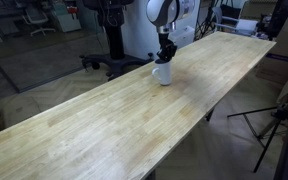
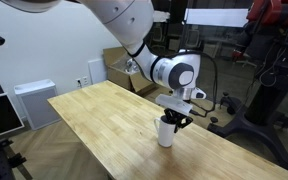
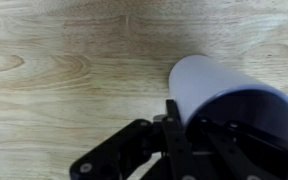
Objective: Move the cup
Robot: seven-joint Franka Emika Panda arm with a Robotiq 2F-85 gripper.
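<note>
Next, I release the cup on the bare wood a little closer to the table's tripod-side edge (image 1: 163,104).
The cup (image 1: 163,73) is a small white mug held tilted in my gripper just above the long wooden table (image 1: 104,120). It also shows in an exterior view (image 2: 166,133) and fills the right of the wrist view (image 3: 214,85), its dark interior toward the camera. My gripper (image 1: 164,56) comes down on it from above (image 2: 176,119). In the wrist view my gripper (image 3: 189,125) has one finger outside the cup's wall and the other inside the rim, closed on the wall. The handle is visible in the exterior views.
An office chair (image 1: 109,62) stands behind the table. Cardboard boxes (image 2: 119,68) and a white cabinet (image 2: 32,100) sit beyond the table's far end. A tripod (image 1: 274,120) stands off the table's side edge.
</note>
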